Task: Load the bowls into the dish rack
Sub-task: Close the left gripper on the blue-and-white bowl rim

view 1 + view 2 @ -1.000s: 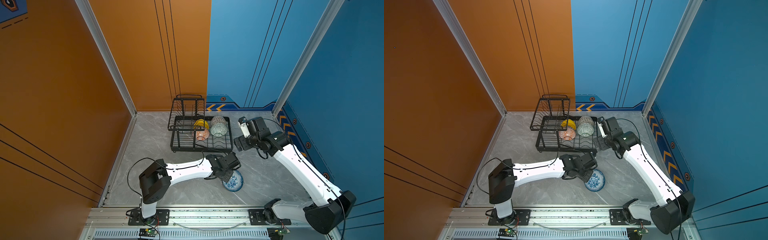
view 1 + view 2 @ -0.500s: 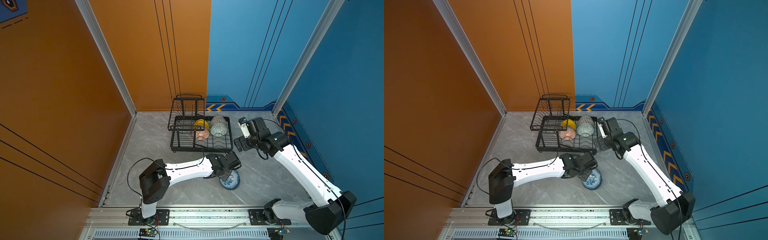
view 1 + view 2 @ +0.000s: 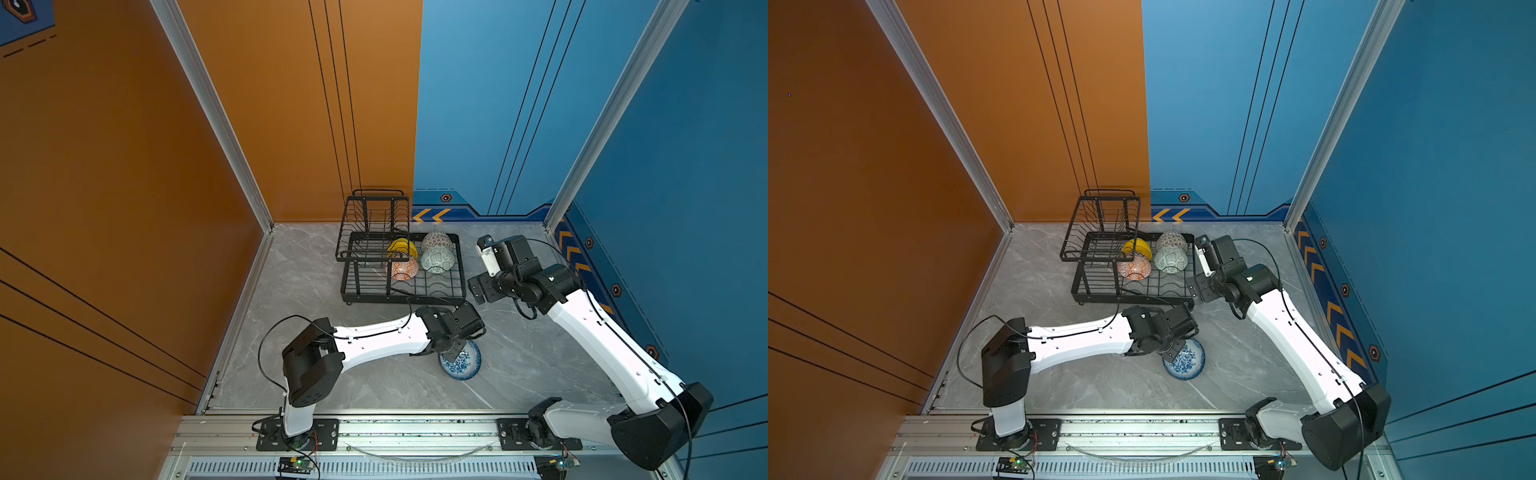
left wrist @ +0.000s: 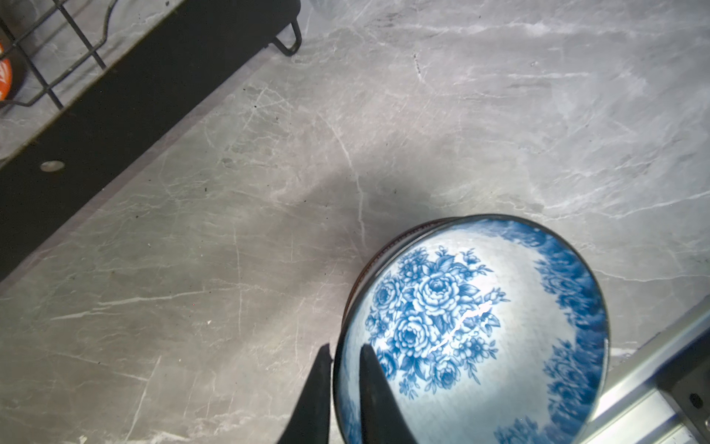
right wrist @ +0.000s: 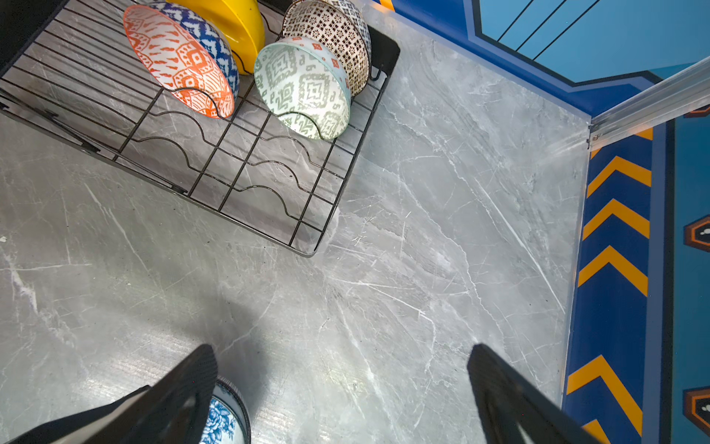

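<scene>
The floral bowl sits stacked inside the reddish-brown bowl, so my left gripper should pinch only the floral bowl's rim (image 4: 339, 353) and lift it clear first.
The blue-white floral bowl (image 3: 462, 365) (image 3: 1185, 360) (image 4: 480, 326) sits on the grey floor in front of the dish rack (image 3: 365, 286) (image 3: 1096, 291). My left gripper (image 3: 453, 355) (image 4: 344, 348) straddles its near rim, one finger inside and one outside, narrowly open, with a thin gap at the inner finger. In the rack's low tray stand the yellow (image 3: 401, 248), orange-white (image 3: 404, 268), dark-white (image 3: 436, 241) and pale green (image 3: 437, 259) bowls, all on edge. My right gripper (image 3: 482, 289) (image 5: 342, 348) hangs wide open and empty over bare floor beside the rack's right end.
The rack's raised basket tier (image 3: 374, 220) stands at the back left. A reddish-brown edge (image 4: 388, 253) shows under the floral bowl's far rim. The metal front rail (image 3: 395, 428) runs just below the bowl. The blue wall (image 5: 614, 230) is close on the right.
The floral bowl has slid a little to the left as my left gripper's jaws have drawn closer together. The right arm has not moved.
</scene>
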`<state>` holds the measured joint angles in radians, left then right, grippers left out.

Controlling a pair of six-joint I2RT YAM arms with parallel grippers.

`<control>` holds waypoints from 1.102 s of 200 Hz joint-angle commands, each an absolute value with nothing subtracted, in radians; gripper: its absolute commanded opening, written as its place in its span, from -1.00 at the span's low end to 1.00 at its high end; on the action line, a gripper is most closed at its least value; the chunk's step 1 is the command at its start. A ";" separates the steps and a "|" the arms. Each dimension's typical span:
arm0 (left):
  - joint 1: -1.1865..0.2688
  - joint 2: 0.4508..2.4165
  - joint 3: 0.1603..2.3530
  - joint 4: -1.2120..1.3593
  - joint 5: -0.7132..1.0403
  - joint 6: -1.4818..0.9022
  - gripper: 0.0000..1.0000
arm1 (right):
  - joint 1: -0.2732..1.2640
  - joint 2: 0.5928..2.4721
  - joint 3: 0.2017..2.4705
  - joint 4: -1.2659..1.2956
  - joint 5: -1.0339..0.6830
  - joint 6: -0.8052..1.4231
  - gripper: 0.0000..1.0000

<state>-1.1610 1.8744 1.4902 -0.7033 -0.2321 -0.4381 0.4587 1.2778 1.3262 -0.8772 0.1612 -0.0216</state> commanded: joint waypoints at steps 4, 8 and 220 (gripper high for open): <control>-1.176 1.890 1.513 -0.716 -0.225 -0.433 -0.56 | 0.456 1.253 1.316 -0.867 0.179 -0.027 1.00; -1.176 1.891 1.511 -0.716 -0.225 -0.433 -0.53 | 0.456 1.254 1.316 -0.867 0.178 -0.026 1.00; -1.155 1.873 1.520 -0.725 -0.229 -0.420 -0.95 | 0.456 1.249 1.318 -0.869 0.187 -0.030 1.00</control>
